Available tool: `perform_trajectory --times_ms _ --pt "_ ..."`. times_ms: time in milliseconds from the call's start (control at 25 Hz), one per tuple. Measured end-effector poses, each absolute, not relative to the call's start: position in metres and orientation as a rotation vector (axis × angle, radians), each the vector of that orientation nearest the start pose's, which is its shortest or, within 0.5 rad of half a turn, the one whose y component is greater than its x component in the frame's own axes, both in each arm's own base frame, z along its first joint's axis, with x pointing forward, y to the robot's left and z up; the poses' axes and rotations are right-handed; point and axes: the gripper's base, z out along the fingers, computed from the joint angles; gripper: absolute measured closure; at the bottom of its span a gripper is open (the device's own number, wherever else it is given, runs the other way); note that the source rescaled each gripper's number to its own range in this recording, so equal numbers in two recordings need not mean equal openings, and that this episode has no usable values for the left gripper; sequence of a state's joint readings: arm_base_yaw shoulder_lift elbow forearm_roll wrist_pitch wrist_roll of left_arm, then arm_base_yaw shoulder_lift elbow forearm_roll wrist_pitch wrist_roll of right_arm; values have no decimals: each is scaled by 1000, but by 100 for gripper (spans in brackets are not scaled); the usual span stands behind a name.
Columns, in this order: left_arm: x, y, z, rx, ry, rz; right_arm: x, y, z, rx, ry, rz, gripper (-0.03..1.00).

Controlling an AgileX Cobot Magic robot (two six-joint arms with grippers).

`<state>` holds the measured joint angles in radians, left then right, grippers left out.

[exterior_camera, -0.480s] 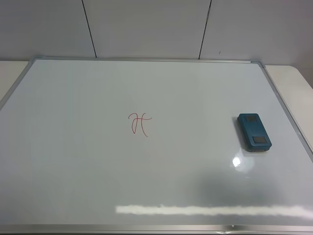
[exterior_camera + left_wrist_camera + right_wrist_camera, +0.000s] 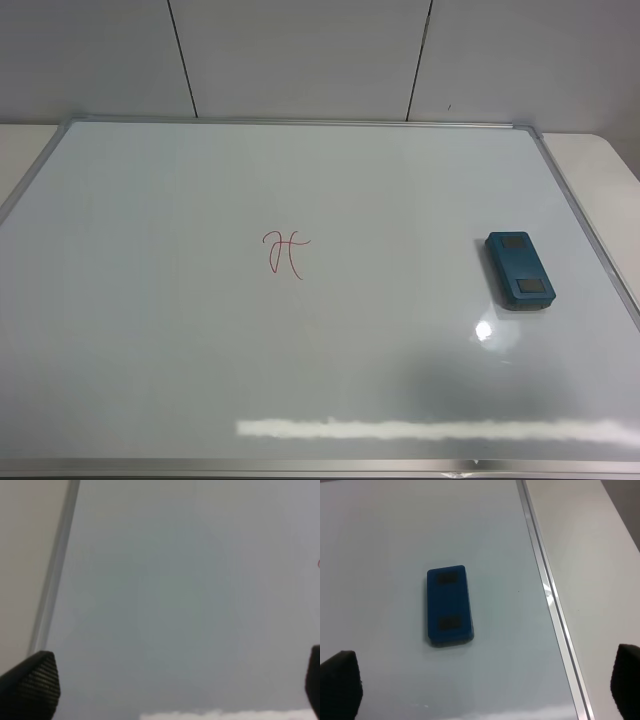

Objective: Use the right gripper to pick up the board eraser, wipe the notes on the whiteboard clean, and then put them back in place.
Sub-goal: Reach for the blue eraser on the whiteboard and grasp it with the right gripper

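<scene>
The robot's right gripper should next move to the board eraser's middle (image 2: 521,265) (image 2: 449,599), between its dark windows, and close there across the long sides.
The whiteboard (image 2: 200,380) lies flat and fills most of the exterior high view. The notes (image 2: 284,253), a small red looped scribble, sit near its middle. The teal-blue board eraser (image 2: 519,270) lies flat on the board near its right edge. It also shows in the right wrist view (image 2: 449,604), ahead of my right gripper (image 2: 480,690). That gripper is open and empty, and only its two black fingertips (image 2: 340,680) show. My left gripper (image 2: 180,685) is open and empty over bare whiteboard near the frame. Neither arm shows in the exterior high view.
The silver frame (image 2: 547,595) runs close to the eraser's right side, with a beige table (image 2: 590,555) beyond it. The frame's left edge (image 2: 55,570) shows in the left wrist view. A grey panelled wall (image 2: 300,55) stands behind the board.
</scene>
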<state>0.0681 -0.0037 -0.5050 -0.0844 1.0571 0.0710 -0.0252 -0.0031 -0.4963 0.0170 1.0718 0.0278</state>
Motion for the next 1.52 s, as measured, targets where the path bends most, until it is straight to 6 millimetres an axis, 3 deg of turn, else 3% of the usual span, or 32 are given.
perform_trajectory --times_ms 440,640,920,1240,1520 --pt "-6 -7 279 7 2029 -13 -5 1 275 63 2055 26 -3" --pt "-6 -7 279 7 2029 -13 -4 6 277 133 2038 137 -3" --pt "-6 -7 279 7 2029 -13 13 5 285 184 2121 153 -3" --pt "-6 -7 279 7 2029 -13 48 2 321 233 2198 132 -3" --pt "-6 -7 279 7 2029 -13 95 1 333 297 2341 145 -3"
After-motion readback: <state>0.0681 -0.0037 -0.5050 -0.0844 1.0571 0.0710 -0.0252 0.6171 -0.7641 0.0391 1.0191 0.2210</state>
